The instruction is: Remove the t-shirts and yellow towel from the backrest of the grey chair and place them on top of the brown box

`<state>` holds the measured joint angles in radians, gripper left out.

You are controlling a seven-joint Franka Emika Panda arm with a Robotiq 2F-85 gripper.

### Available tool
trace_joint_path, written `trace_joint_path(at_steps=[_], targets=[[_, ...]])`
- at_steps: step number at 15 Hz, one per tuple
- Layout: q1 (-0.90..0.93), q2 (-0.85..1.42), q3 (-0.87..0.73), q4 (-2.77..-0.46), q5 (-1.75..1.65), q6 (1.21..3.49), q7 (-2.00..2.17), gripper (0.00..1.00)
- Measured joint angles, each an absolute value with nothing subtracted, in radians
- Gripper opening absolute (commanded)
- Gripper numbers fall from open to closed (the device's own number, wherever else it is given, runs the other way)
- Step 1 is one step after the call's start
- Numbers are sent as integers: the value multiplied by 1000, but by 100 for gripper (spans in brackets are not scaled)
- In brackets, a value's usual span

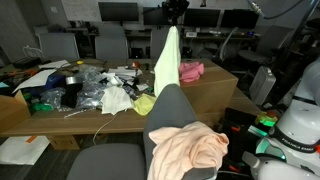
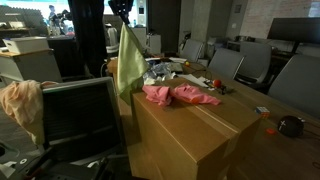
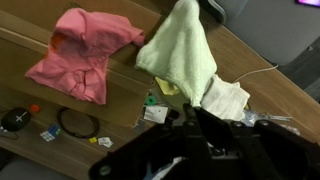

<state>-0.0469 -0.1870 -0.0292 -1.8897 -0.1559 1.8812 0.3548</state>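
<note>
My gripper needs to let go of the yellow towel on the brown box, so that it lies partly over the pink t-shirt [image 1: 180,72] [image 3: 108,57].
My gripper [image 1: 175,14] is shut on the top of the yellow towel [image 1: 168,60], which hangs down above the grey chair [image 1: 170,108] and beside the brown box [image 1: 215,90]. Both exterior views show this; the gripper [image 2: 122,10] and towel [image 2: 127,60] also appear from the box side. In the wrist view the towel [image 3: 180,50] runs into the jaws [image 3: 190,106]. A pink t-shirt [image 2: 178,95] lies crumpled on the brown box [image 2: 200,130], also in the wrist view [image 3: 85,55]. A peach t-shirt [image 1: 190,148] is draped over the chair's backrest.
A cluttered table [image 1: 60,110] with bags, cables and papers adjoins the box. Office chairs [image 2: 225,65] and monitors [image 1: 118,12] stand behind. Small items and a black ring [image 3: 75,123] lie beside the box. White robot equipment [image 1: 300,125] stands by the chair.
</note>
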Motion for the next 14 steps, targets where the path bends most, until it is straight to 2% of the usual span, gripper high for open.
trace_joint_path(at_steps=[14], targets=[[-248, -213, -285, -1858, 249, 1881, 355, 2]])
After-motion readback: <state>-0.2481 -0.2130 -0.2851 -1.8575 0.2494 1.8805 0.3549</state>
